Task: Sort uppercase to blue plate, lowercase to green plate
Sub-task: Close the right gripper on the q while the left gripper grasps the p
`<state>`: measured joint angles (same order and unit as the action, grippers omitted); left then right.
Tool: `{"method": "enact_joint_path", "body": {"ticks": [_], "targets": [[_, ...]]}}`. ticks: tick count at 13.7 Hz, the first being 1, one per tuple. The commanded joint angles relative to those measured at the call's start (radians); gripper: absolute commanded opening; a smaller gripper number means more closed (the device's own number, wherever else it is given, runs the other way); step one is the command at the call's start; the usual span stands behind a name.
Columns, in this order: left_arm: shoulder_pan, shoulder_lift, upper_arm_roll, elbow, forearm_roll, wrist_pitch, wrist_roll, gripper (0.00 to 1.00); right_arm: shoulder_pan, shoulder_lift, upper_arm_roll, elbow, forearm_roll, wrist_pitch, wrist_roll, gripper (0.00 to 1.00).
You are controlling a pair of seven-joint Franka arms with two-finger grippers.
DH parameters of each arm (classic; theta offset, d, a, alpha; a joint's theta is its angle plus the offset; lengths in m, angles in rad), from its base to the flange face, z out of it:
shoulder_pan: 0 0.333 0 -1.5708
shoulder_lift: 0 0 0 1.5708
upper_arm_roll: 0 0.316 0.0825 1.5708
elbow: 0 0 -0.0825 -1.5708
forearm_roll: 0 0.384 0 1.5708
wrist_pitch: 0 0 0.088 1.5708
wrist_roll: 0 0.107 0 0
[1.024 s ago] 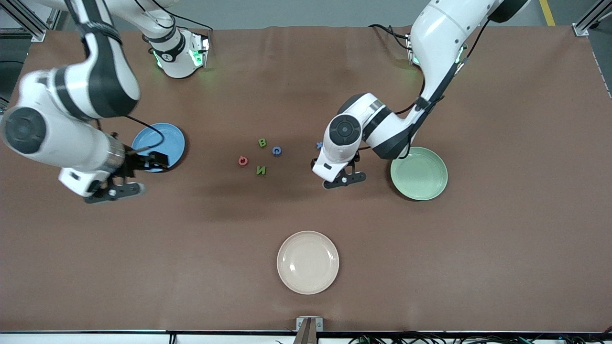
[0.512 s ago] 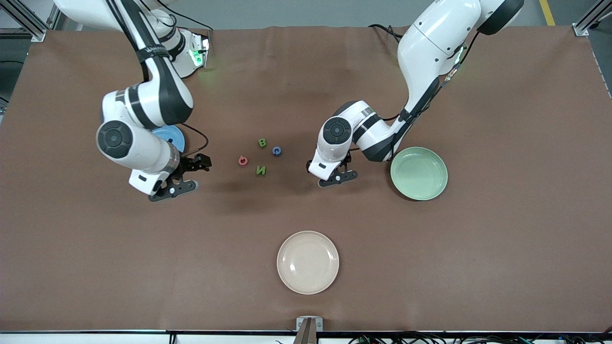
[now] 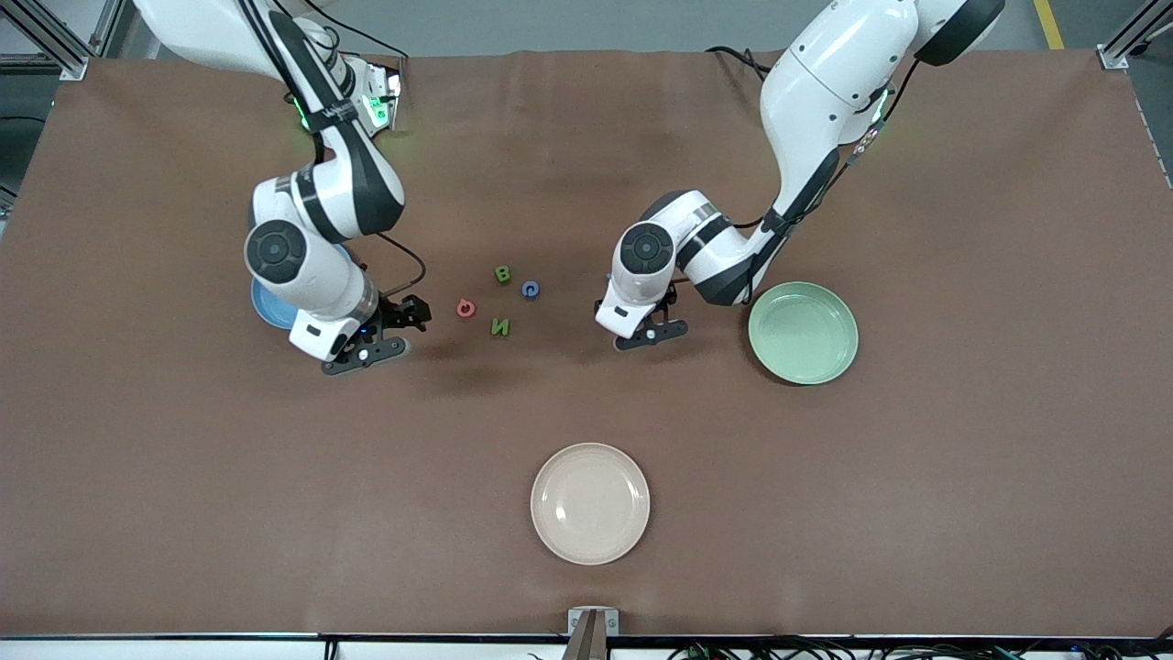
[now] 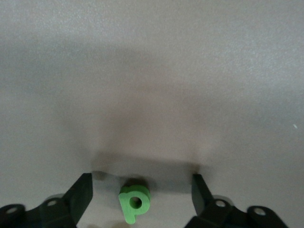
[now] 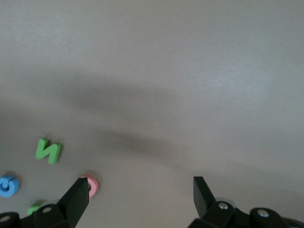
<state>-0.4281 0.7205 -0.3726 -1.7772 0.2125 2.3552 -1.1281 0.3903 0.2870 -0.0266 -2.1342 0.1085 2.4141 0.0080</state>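
This uppercase letter belongs on the blue plate, so my right gripper will next close on the round part of the pink Q (image 3: 466, 308) (image 5: 92, 186).
Four uppercase letters lie mid-table: pink Q (image 3: 465, 308), green B (image 3: 502, 273), blue G (image 3: 530, 289), green N (image 3: 499, 326). My right gripper (image 3: 383, 332) hangs open just beside the Q, toward the right arm's end. In the right wrist view the gripper (image 5: 140, 182) holds nothing; the Q (image 5: 90, 185) sits by one finger. My left gripper (image 3: 646, 327) is low over the table. It stands open (image 4: 141, 180) around a green lowercase p (image 4: 134, 203), not touching it. The right arm covers most of the blue plate (image 3: 268, 312). The green plate (image 3: 803, 332) is bare. Other lowercase letters are hidden.
A cream plate (image 3: 590, 503) sits near the table's front edge, nearer the front camera than the letters. Brown table cloth (image 3: 916, 477) spreads wide around it. The N (image 5: 47, 150) and G (image 5: 7, 185) also show in the right wrist view.
The right arm has swung from over the blue plate toward the uppercase letters, ending beside the Q. The left gripper shifted slightly toward the letters and settled lower.
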Motion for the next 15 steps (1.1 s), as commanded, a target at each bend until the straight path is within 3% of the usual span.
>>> {"method": "enact_joint_path", "body": {"ticks": [1, 6, 11, 15], "targets": [[-0.006, -0.050, 0.001, -0.050, 0.019, 0.015, -0.036, 0.72, 0.071, 0.029, -0.007, -0.056, 0.010, 0.098, 0.102, 0.97], [-0.008, -0.053, -0.003, -0.054, 0.019, 0.013, -0.038, 0.60, 0.113, 0.032, -0.007, -0.136, 0.010, 0.192, 0.153, 0.97], [-0.008, -0.062, -0.011, -0.077, 0.019, 0.013, -0.038, 0.60, 0.159, 0.079, -0.007, -0.150, 0.010, 0.264, 0.181, 0.95], [-0.008, -0.064, -0.009, -0.077, 0.018, 0.013, -0.038, 0.48, 0.191, 0.110, -0.009, -0.150, 0.010, 0.301, 0.202, 0.93]]}}
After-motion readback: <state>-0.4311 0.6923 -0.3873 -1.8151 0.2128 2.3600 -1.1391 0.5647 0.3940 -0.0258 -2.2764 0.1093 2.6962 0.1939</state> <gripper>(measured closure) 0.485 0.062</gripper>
